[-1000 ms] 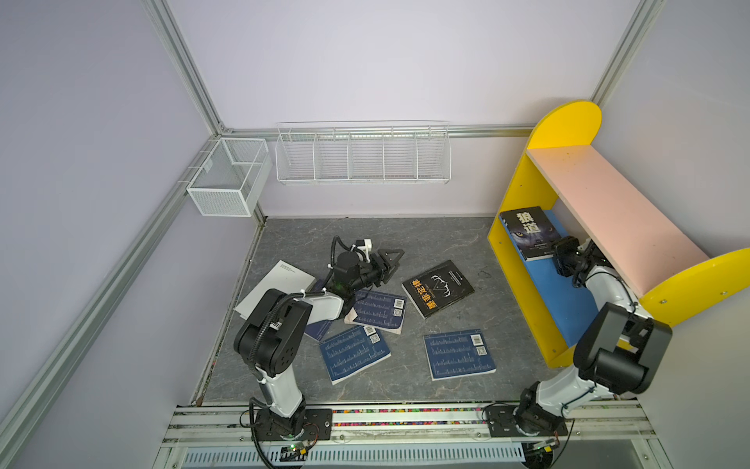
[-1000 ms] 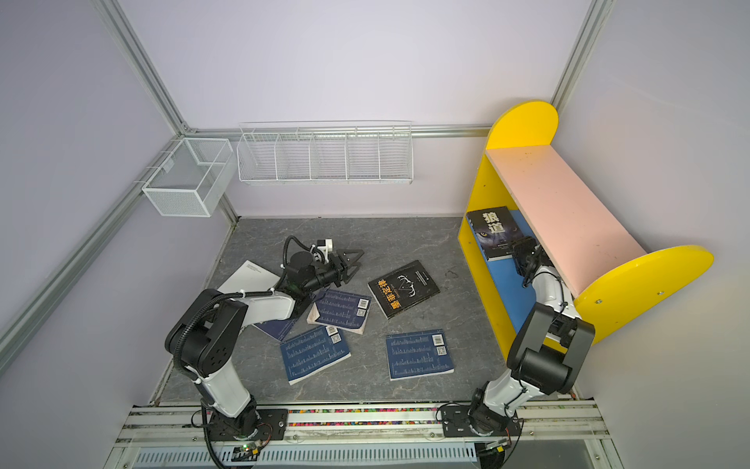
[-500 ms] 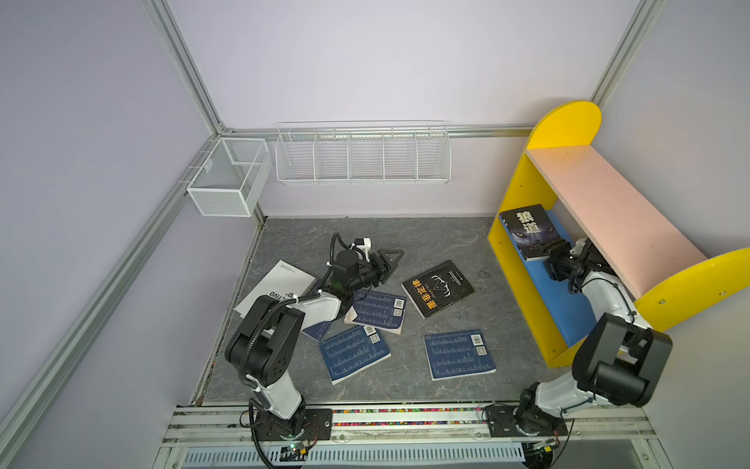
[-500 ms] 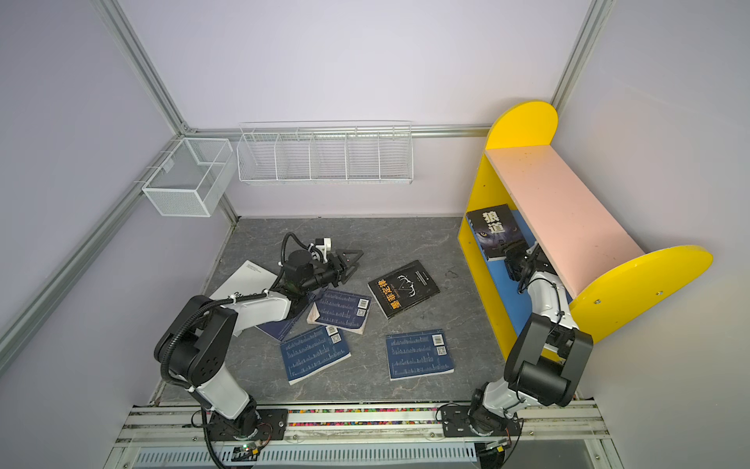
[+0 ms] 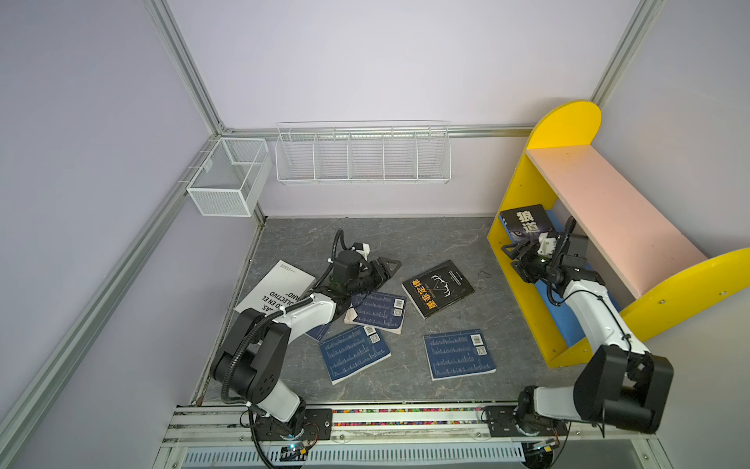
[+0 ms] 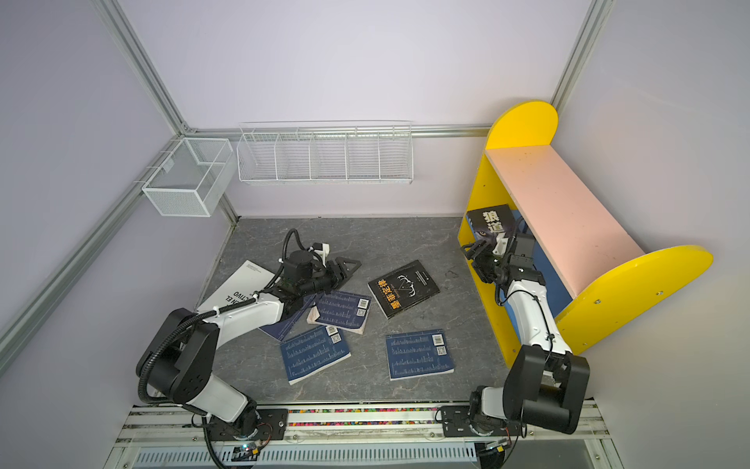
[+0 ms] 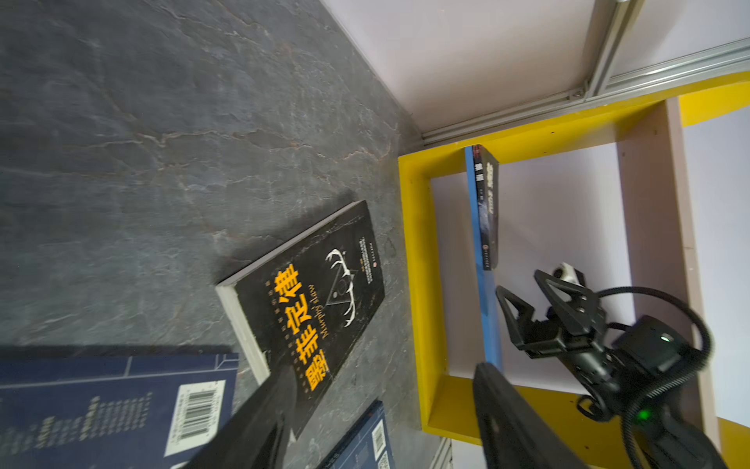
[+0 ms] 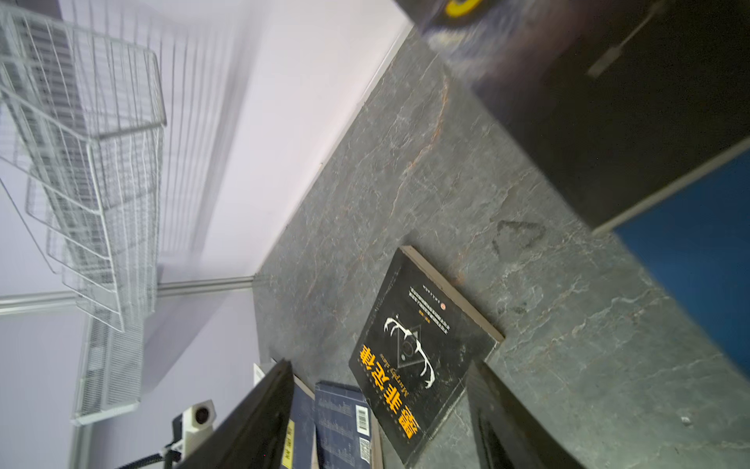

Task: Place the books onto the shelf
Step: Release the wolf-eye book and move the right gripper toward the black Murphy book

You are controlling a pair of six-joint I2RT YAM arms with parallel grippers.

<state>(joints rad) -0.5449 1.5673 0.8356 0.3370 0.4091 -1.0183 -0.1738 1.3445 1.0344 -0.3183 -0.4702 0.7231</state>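
Observation:
I will move my left gripper to the black book with the orange title next and close it on the book's edge (image 5: 411,297) (image 7: 254,351) next to its orange title.
The shelf (image 5: 608,211) stands at the right, and a black wolf-cover book (image 5: 523,221) lies on its blue lower board (image 5: 546,290). My right gripper (image 5: 512,256) hangs open and empty at the shelf's front, just off that book. On the floor lie a black orange-titled book (image 5: 438,288), three navy books (image 5: 377,310) (image 5: 354,353) (image 5: 458,354) and a white book (image 5: 276,286). My left gripper (image 5: 387,268) is open and empty, low over the floor left of the black book (image 7: 308,296). The right wrist view shows the same black book (image 8: 418,353) between open fingers (image 8: 264,406).
A white wire divided rack (image 5: 363,156) hangs on the back wall and a white mesh box basket (image 5: 227,178) on the left wall. Another navy book (image 5: 318,331) lies partly under my left arm. Walls close in the floor on the left and at the back.
My right gripper has moved left in the shelf opening, close by the wolf-cover book, with its jaws spreading wider. My left gripper stays nearly in place while its arm base turns.

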